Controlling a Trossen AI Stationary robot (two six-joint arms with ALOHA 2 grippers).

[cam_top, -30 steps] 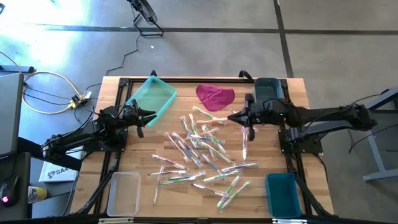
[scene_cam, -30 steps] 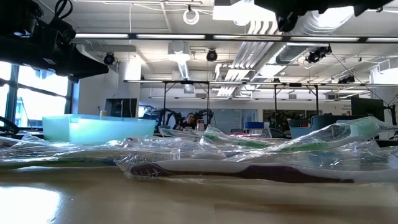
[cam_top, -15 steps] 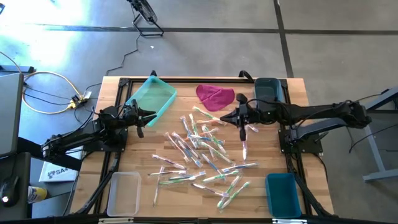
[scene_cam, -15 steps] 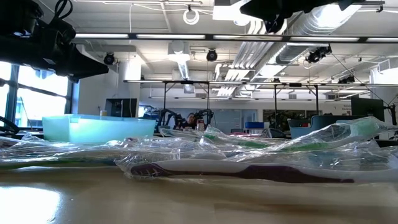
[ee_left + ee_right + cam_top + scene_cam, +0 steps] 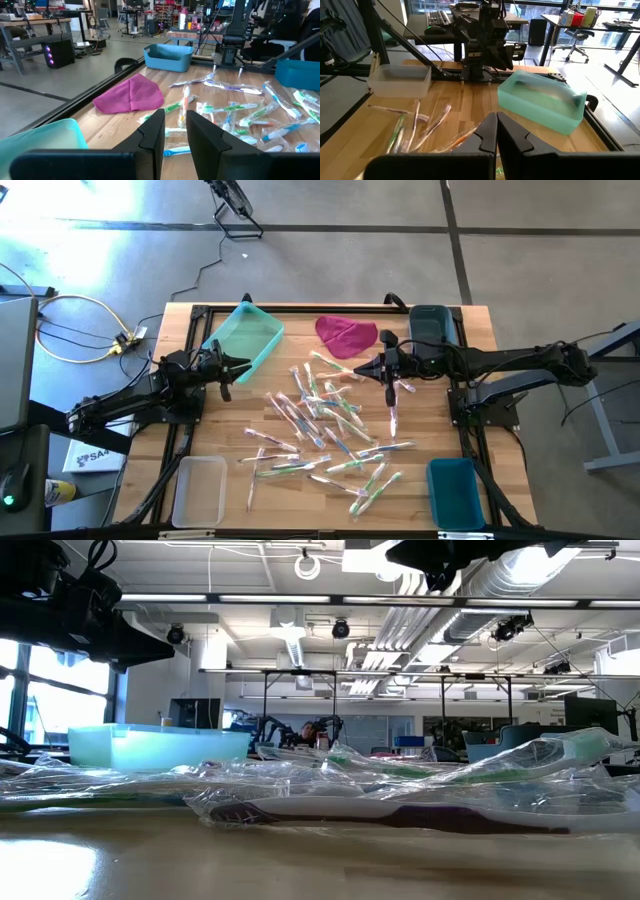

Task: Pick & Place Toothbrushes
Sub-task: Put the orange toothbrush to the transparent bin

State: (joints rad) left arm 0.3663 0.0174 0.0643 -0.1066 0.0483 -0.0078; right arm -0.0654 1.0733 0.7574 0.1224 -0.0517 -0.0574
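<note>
The orange-and-white toothbrush lying closest to the magenta cloth is next, and my right gripper needs to close on the white handle end (image 5: 344,368) of it.
Many wrapped toothbrushes (image 5: 320,420) with pink, green, blue or white handles lie scattered flat on the wooden table's middle. They also show in the left wrist view (image 5: 235,107), the right wrist view (image 5: 420,125) and the low view (image 5: 400,810). My right gripper (image 5: 362,368) hovers over the far right part of the pile, pointing toward the table's left; it is shut and empty (image 5: 497,135). My left gripper (image 5: 243,364) waits at the table's left beside the light teal tray, its fingers a narrow gap apart (image 5: 176,130), holding nothing.
A light teal tray (image 5: 245,338) stands at the far left and a magenta cloth (image 5: 345,335) at the far middle. A dark bin (image 5: 432,325) stands far right. A clear tub (image 5: 198,490) is near left and a teal bin (image 5: 455,492) near right.
My right gripper has gone a little toward the table's left, over the far right part of the toothbrush pile, staying shut. The toothbrushes have not moved.
</note>
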